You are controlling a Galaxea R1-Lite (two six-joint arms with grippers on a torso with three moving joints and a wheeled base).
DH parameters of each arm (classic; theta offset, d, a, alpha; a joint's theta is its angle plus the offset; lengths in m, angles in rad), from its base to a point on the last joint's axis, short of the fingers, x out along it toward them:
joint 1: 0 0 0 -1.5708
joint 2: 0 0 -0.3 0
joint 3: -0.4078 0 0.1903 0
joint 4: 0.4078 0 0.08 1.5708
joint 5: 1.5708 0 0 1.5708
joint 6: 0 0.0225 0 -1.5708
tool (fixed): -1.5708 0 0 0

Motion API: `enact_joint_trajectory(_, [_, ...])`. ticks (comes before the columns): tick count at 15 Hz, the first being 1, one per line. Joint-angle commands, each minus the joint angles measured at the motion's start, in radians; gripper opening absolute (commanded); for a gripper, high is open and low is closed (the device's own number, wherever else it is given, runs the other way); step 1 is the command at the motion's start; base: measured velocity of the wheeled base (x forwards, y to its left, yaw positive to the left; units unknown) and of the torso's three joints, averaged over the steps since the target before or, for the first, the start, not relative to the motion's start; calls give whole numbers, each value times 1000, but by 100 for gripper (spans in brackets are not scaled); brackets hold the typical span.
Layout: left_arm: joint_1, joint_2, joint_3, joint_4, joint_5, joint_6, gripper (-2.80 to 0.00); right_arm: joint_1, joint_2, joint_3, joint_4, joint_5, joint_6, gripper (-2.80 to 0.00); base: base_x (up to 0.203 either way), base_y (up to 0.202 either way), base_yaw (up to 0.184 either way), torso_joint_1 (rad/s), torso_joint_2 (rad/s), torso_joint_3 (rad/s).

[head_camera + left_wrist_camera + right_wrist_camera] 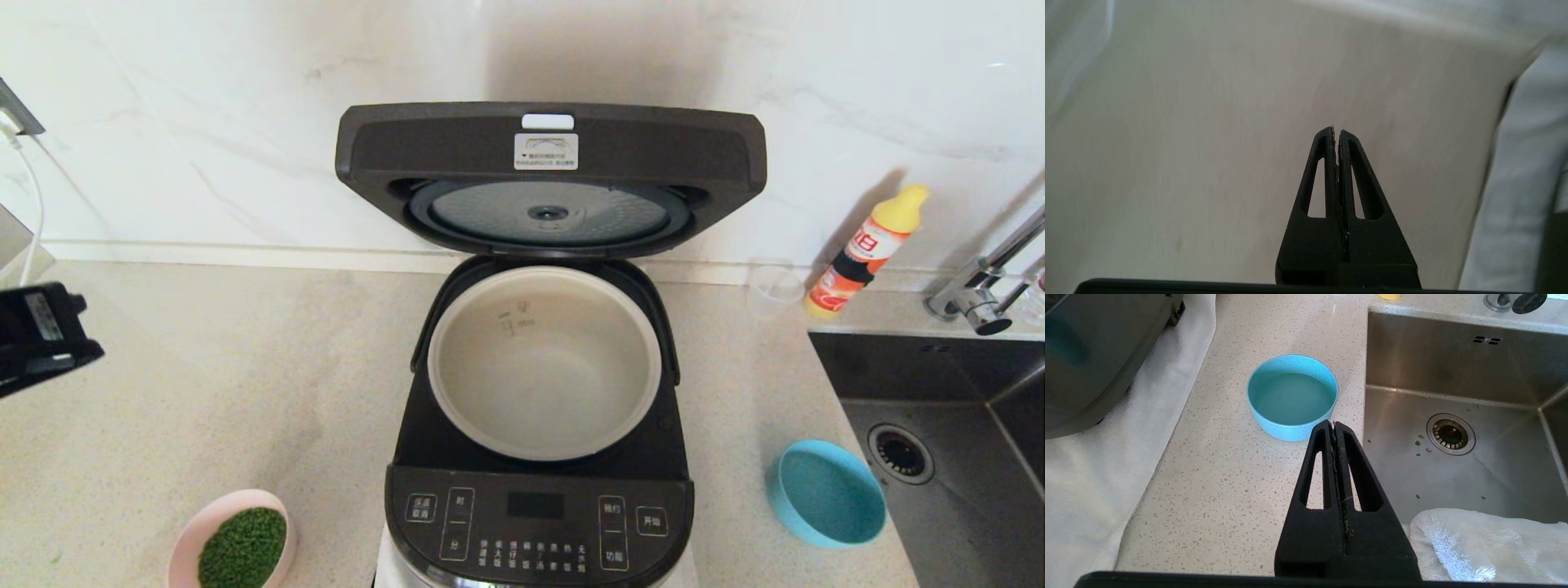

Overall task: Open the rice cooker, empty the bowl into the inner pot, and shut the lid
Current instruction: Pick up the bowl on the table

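The robot's left gripper will next move to the pink bowl's rim (180,544), on the side away from the rice cooker, and close there.
The black rice cooker (539,514) stands mid-counter with its lid (457,155) raised upright against the wall, silver disc facing me. The pale inner pot (544,384) sits in it, empty. A pink bowl (186,535) of green grains (243,547) rests at the front left. To the cooker's right, a blue bowl (777,490) holds clear liquid. My right gripper (1334,424) hovers shut and empty just short of the blue bowl (1286,430). My left gripper (1336,130) is shut and empty over bare counter; its arm (41,331) shows at the left edge.
A steel sink (963,457) with faucet (980,302) lies right of the blue bowl. An orange bottle (865,249) and a clear cup (774,287) stand by the back wall. A white towel (1486,543) drapes the sink's near edge, and white cloth (1086,477) lies under the cooker.
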Motion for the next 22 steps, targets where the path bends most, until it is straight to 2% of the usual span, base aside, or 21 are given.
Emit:
enact_joint_trajectory(1, [21, 72, 58, 12, -5, -21, -280, 0, 0, 2, 0, 0, 0, -280, 0, 0, 0, 0, 0, 0])
enact_joint_trajectory(3, [22, 148, 71, 39, -24, -33, -280, 0, 0, 2, 0, 0, 0, -280, 0, 0, 0, 0, 0, 0])
enact_joint_trajectory(5, [23, 167, 62, 144, -32, -46, -280, 0, 0, 1, 0, 0, 0, -280, 0, 0, 0, 0, 0, 0])
enact_joint_trajectory(7, [27, 184, 61, 215, -30, -116, -280, 0, 0, 2, 0, 0, 0, -280, 0, 0, 0, 0, 0, 0])
enact_joint_trajectory(11, [116, 267, 65, 283, -27, -149, -280, 0, 0, 2, 0, 0, 0, -280, 0, 0, 0, 0, 0, 0])
enact_joint_trajectory(13, [179, 324, 64, 281, -49, -150, -280, 0, 0, 2, 0, 0, 0, -280, 0, 0, 0, 0, 0, 0])
enact_joint_trajectory(14, [201, 342, 66, 280, -95, -153, -280, 0, 0, 2, 0, 0, 0, -280, 0, 0, 0, 0, 0, 0])
enact_joint_trajectory(16, [233, 369, 68, 280, -129, -155, -280, 0, 0, 2, 0, 0, 0, -280, 0, 0, 0, 0, 0, 0])
enact_joint_trajectory(19, [236, 388, 67, 282, -158, -152, -280, 0, 0, 2, 0, 0, 0, -280, 0, 0, 0, 0, 0, 0])
enact_joint_trajectory(20, [235, 393, 67, 285, -199, -153, 0, 0, 0, 1, 0, 0, 0, -280, 0, 0, 0, 0, 0, 0])
enact_joint_trajectory(22, [236, 392, 68, 290, -254, -159, 0, 0, 0, 2, 0, 0, 0, -280, 0, 0, 0, 0, 0, 0])
